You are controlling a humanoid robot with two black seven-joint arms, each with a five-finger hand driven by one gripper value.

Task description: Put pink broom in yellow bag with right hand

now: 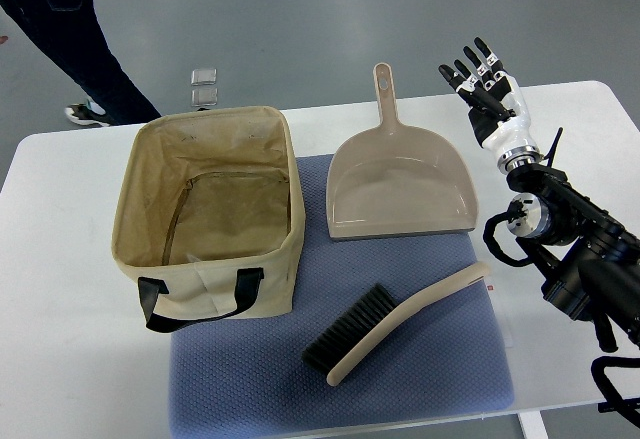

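The robot's right gripper will next go to the handle of the pink broom and close near the handle's end [466,278], away from the black bristles.
The broom [400,321] is a pale pinkish-beige hand brush with black bristles. It lies at a slant on the blue mat [250,379], handle toward the right, bristles toward the lower left. The yellow bag [282,174] is a beige open-topped fabric tote with black handles, standing at the left of the mat, empty inside. My right hand [482,77] is raised over the table's back right, fingers spread and holding nothing, well above and behind the broom. The left arm is out of sight.
A pinkish-beige dustpan [400,184] lies on the mat behind the broom, handle pointing away. The white table [60,309] runs under everything. A person's legs [75,39] stand at the far left behind the table. A small clear object [204,85] sits beyond the bag.
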